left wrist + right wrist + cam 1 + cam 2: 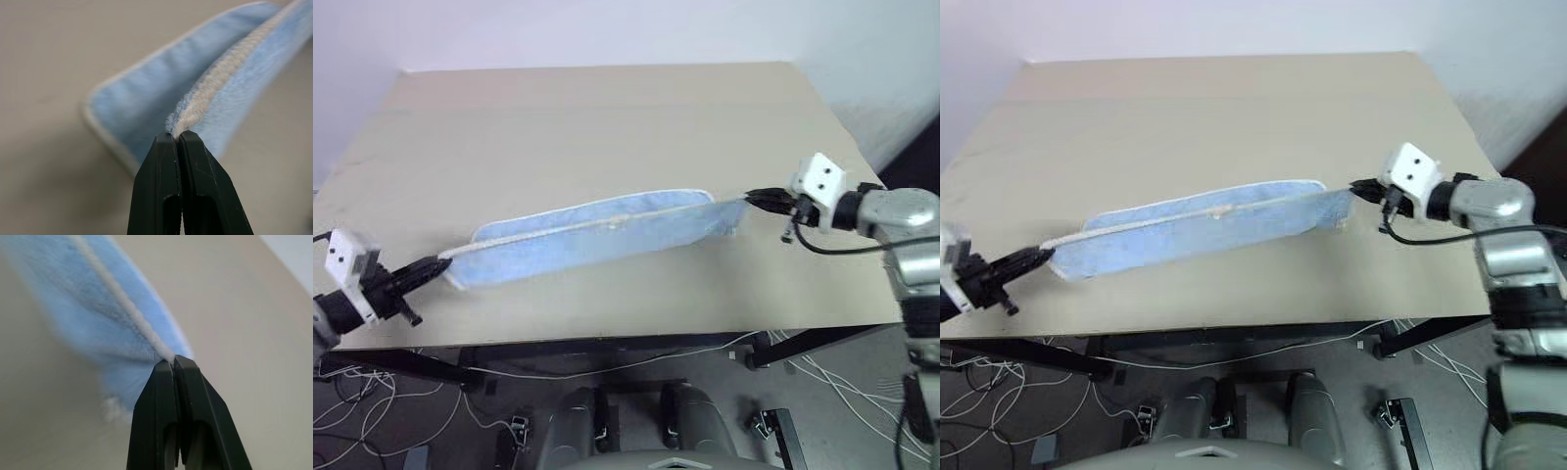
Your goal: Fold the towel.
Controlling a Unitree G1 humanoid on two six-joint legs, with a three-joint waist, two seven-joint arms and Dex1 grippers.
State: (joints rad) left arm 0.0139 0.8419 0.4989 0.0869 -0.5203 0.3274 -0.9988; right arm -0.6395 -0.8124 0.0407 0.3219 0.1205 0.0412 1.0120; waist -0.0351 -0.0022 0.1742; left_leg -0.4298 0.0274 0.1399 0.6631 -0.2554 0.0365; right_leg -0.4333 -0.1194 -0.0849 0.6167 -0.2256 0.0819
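My right gripper is to release its end of the cream hem, now stretched low over the beige table, on the far corner of the towel's lower layer (711, 194) (188, 350).
A light blue towel (597, 235) with a cream hem is stretched between my two grippers, low over the beige table (587, 117). It hangs doubled, its lower part resting on the tabletop. My left gripper (443, 262) is shut on the towel's left end; its black fingers (178, 161) pinch the cream hem (215, 83). My right gripper (751, 199) is shut on the right end, where the fingertips (171, 369) clamp the towel's (98, 318) hemmed edge. The towel (1205, 225) runs slanted, its right end farther from me than its left.
The table's near edge (607, 338) lies just in front of the towel. Black table legs and white cables (607, 367) lie on the grey floor below. The tabletop behind the towel is bare up to the white wall (607, 29).
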